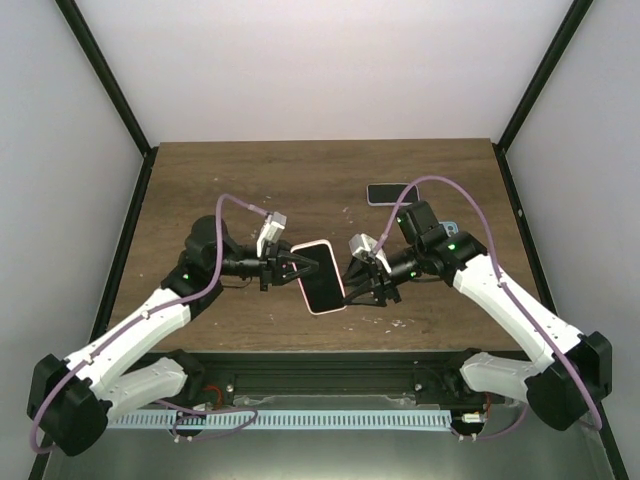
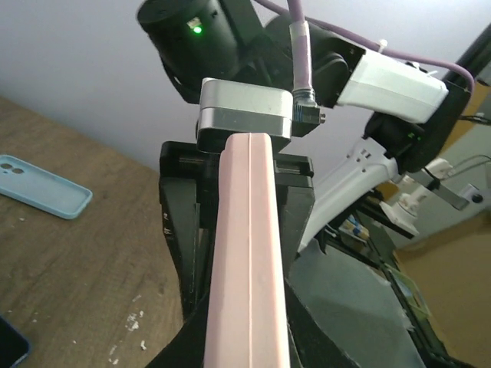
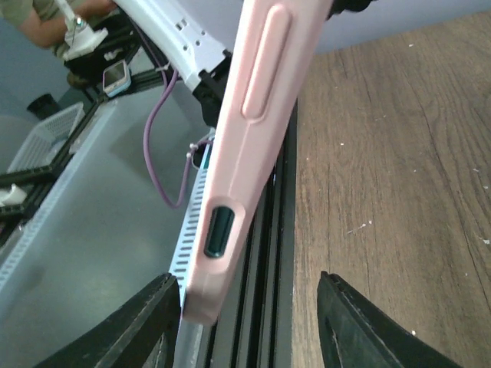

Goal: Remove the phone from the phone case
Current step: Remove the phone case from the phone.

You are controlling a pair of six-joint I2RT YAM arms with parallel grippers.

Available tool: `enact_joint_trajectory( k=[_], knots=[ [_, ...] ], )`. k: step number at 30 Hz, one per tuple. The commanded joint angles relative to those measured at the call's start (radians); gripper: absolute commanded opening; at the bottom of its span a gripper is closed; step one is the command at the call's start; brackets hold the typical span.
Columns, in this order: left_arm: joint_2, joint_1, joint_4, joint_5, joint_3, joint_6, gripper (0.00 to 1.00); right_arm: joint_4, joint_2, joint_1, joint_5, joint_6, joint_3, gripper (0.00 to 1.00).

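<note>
The pink case's lower corner lies next to one finger of the robot's right gripper, so the robot should pinch that corner's rim (image 3: 207, 291) and peel it off the phone.
A phone with a dark screen sits in a pink case (image 1: 321, 277), held in the air above the table's near middle. My left gripper (image 1: 300, 266) is shut on the case's left edge; in the left wrist view the pink edge (image 2: 247, 261) runs between its black fingers (image 2: 178, 253). My right gripper (image 1: 366, 284) is open at the case's right side. In the right wrist view the pink case (image 3: 238, 161) with its side button and port cutout hangs by the left finger (image 3: 146, 322), with a wide gap to the right finger (image 3: 360, 330).
A second dark phone (image 1: 390, 193) lies flat on the wooden table (image 1: 250, 190) at the back right. A light blue case (image 2: 42, 188) lies on the table behind the right arm, partly showing in the top view (image 1: 450, 228). Black frame posts rise at both back corners.
</note>
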Motion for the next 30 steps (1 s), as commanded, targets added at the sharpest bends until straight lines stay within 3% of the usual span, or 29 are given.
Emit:
enact_joint_trajectory(
  k=[1,11,16,23,30],
  knots=[
    [0.023,0.005,-0.052,0.112,0.063,0.031,0.0,-0.17,0.013,0.013,0.017,-0.221,0.057,0.48],
    [0.057,0.006,0.0,0.138,0.06,-0.011,0.0,-0.176,-0.005,0.027,0.046,-0.272,0.045,0.4],
    [0.033,0.006,-0.015,0.057,0.054,0.019,0.0,-0.207,0.037,0.034,0.043,-0.267,0.063,0.5],
    [0.02,0.007,-0.028,0.008,0.054,0.046,0.0,-0.2,0.051,0.044,0.031,-0.252,0.067,0.51],
    [0.047,0.008,0.015,0.015,0.053,0.022,0.0,-0.157,0.042,0.049,0.039,-0.228,0.07,0.41]
  ],
)
